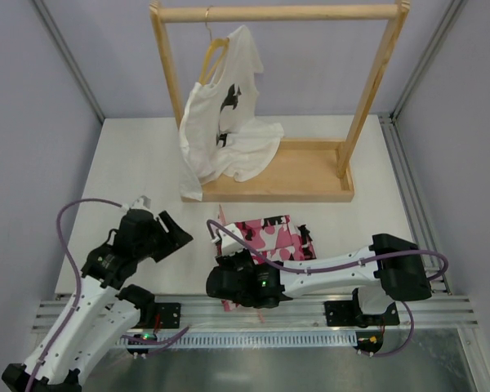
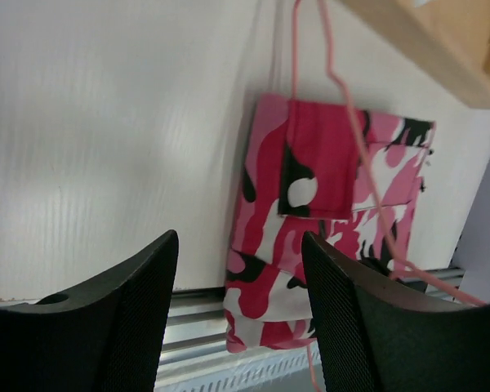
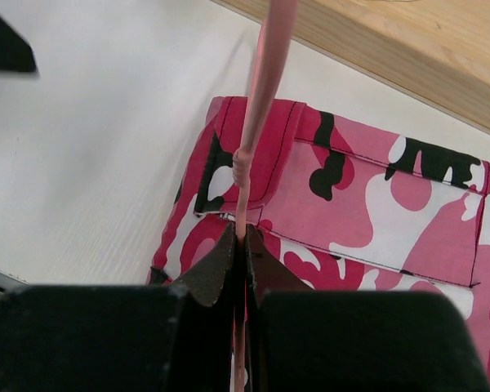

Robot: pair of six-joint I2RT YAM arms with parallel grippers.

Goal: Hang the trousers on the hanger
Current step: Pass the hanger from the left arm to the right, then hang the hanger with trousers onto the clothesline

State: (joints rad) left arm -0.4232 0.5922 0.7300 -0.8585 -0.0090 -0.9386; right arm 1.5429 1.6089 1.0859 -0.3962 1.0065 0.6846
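Observation:
My left gripper will close on the folded trousers' near-hand side edge [image 1: 220,240] [image 2: 256,159], just below their far corner next to the pink wire hanger.
The trousers [image 1: 276,237], in pink, white and black camouflage, lie folded on the white table in front of the wooden rack. Their near end reaches over the metal rail. The thin pink wire hanger [image 3: 265,82] lies across the trousers [image 3: 376,204]. My right gripper [image 3: 245,237] is shut on its wire just above the cloth, and in the top view it [image 1: 231,261] sits over the folded pile's near left corner. My left gripper [image 1: 173,233] is off to the left, open and empty. In the left wrist view the trousers [image 2: 310,212] and hanger [image 2: 327,49] lie beyond its spread fingers [image 2: 239,269].
A wooden rack [image 1: 278,175] stands at the back of the table. A white T-shirt with a black print [image 1: 224,122] hangs from it on a wooden hanger [image 1: 215,53]. A metal rail [image 1: 253,314] runs along the table's near edge. Grey walls close in both sides.

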